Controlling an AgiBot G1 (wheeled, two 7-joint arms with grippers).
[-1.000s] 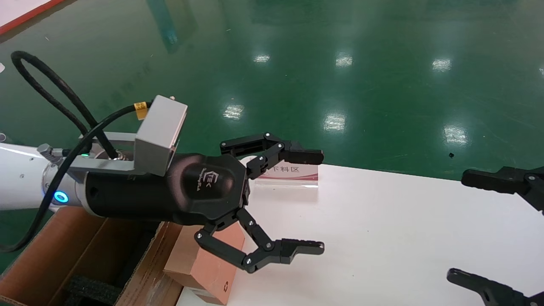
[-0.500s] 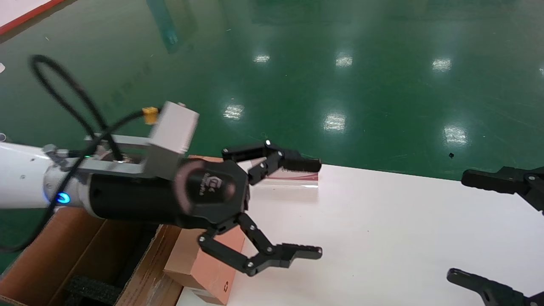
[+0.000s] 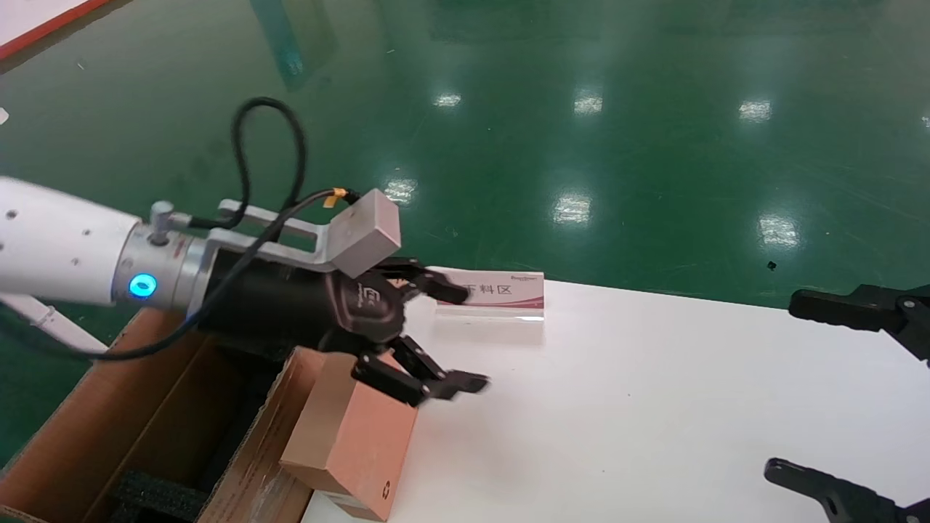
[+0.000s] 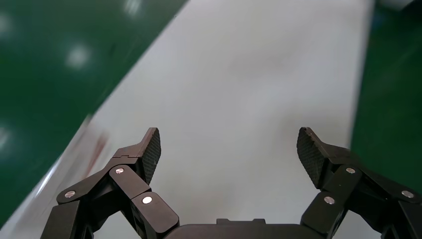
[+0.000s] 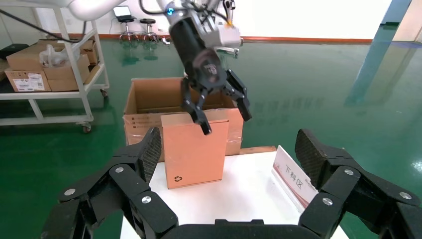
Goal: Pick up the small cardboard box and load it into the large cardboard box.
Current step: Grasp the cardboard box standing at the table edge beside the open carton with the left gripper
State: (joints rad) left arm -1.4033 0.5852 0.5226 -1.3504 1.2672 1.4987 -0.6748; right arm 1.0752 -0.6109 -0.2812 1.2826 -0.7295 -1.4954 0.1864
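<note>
My left gripper needs to grip the upper middle of the small cardboard box's broad sides (image 3: 361,426), one finger on the recycling-mark side.
The small cardboard box (image 3: 356,443) stands on end at the table's left edge, with a black recycling mark near its lower corner; it also shows in the right wrist view (image 5: 194,154). The large cardboard box (image 3: 109,421) sits open just left of it, below table level, with black foam inside. My left gripper (image 3: 463,338) is open and empty, just above the small box's top edge, both fingers pointing past it over the table; the right wrist view shows it there (image 5: 226,122). The left wrist view shows its open gripper (image 4: 230,149) over white table, with green floor and the blurred sign also in view. My right gripper (image 3: 788,385) is open and parked at the right.
An acrylic sign (image 3: 501,298) with a red stripe stands at the white table's (image 3: 654,407) far edge, close behind the left gripper. Green floor lies beyond. A white cart (image 5: 45,69) with cartons stands behind the large box.
My left gripper has drawn back to the left and dropped lower, ending over the small box's top, its wrist turned. It stays open. The small box and right arm have not moved.
</note>
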